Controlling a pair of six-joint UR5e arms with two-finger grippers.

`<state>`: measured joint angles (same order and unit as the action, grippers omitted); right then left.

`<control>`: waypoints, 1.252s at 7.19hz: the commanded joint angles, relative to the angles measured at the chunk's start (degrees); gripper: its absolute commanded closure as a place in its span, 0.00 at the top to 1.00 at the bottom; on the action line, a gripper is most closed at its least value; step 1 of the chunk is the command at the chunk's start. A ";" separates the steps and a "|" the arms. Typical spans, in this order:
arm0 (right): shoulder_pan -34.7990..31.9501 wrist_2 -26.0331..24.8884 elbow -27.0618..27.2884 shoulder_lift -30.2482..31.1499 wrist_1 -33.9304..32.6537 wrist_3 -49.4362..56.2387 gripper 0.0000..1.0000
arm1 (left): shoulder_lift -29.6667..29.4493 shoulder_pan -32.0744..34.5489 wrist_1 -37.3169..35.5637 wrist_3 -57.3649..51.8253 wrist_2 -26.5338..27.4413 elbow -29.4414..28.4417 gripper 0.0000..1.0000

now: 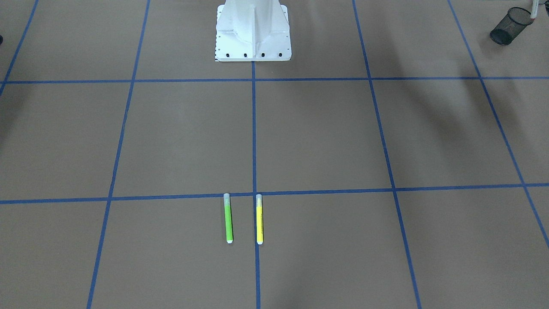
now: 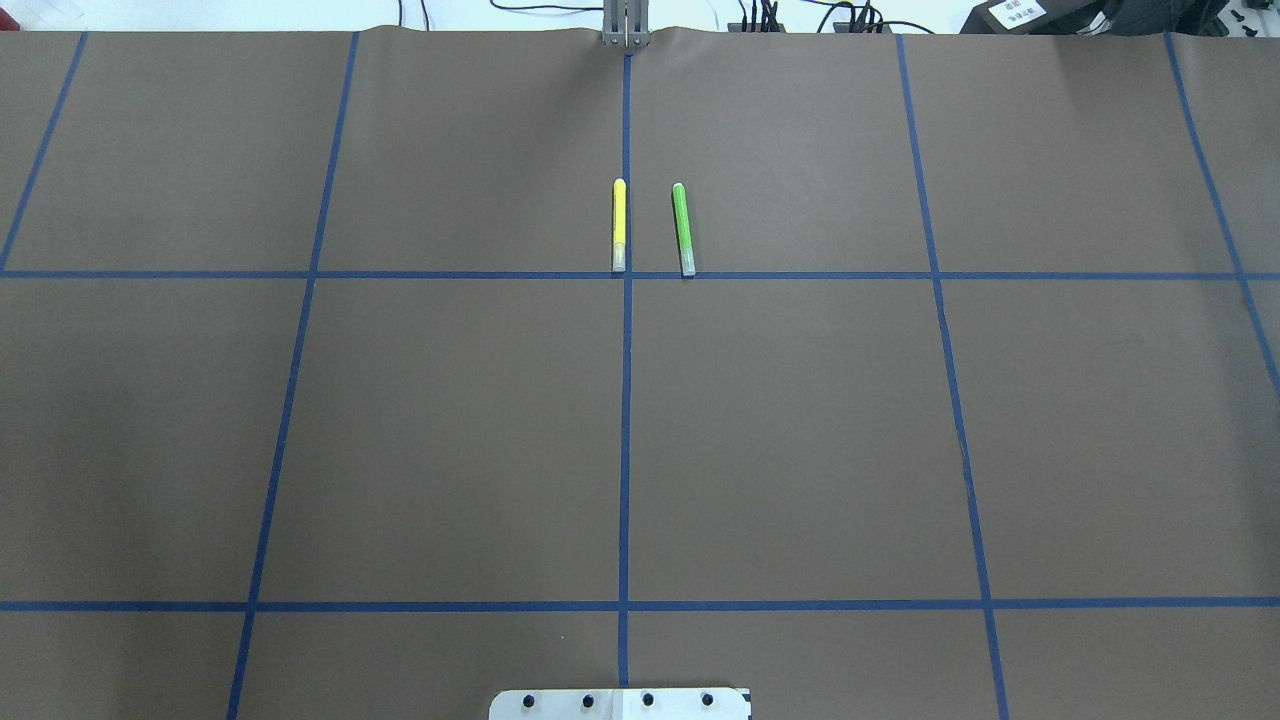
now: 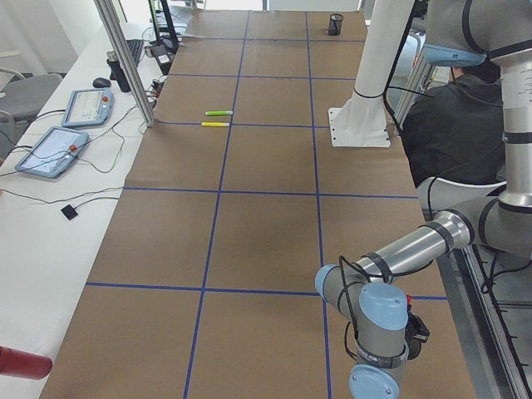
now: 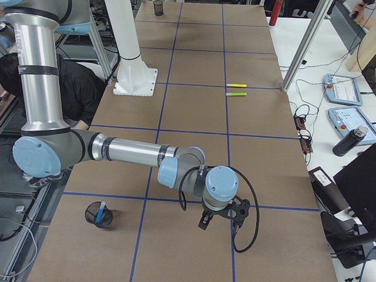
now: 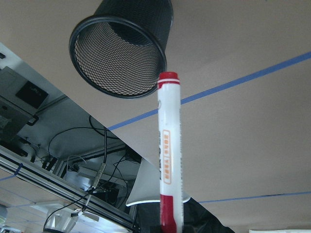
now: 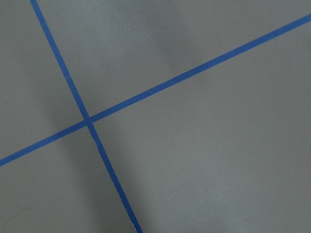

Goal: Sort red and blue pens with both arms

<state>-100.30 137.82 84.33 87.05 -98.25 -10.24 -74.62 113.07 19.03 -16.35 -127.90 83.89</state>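
Note:
My left gripper is going to let go of the red pen inside the black mesh cup [image 1: 516,19] [image 5: 119,57], beside its end with the cap. The red pen is now just beside that cup's rim.
In the left wrist view, my left gripper [image 5: 170,230] is shut on the red pen [image 5: 166,155], a white marker with a red cap. Its capped end is just beside the rim of a black mesh cup [image 5: 121,48]. The front-facing view shows this cup [image 1: 510,26] with the red pen's tip [image 1: 534,9] above its right side. The blue pen [image 4: 101,210] stands inside another mesh cup [image 4: 97,214] near my right arm. My right gripper [image 4: 222,222] hangs over bare table beside that cup, and it is wide open.
A green pen [image 1: 228,219] and a yellow pen [image 1: 259,219] lie side by side far from the robot's white base [image 1: 253,30]. A person [image 3: 457,125] sits behind the robot. Tablets and cables lie on a white desk alongside the table.

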 commanded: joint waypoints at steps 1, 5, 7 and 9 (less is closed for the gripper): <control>0.02 0.60 1.27 0.49 -0.01 -1.09 1.00 | -0.18 3.01 -0.31 0.00 0.10 -2.50 0.00; 0.02 0.52 1.89 0.67 -0.01 -1.19 1.00 | 0.17 4.78 -0.40 0.44 -0.07 -3.30 0.00; 0.02 0.43 1.98 0.67 -0.01 -1.10 1.00 | 0.62 4.88 -0.05 0.53 -0.25 -5.39 0.00; 0.02 0.34 2.50 1.01 -0.01 -1.10 1.00 | 1.67 4.88 0.57 0.62 -0.60 -6.90 0.00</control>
<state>-100.28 138.17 86.49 87.81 -98.26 -11.34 -73.55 117.93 19.20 -15.80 -128.37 77.77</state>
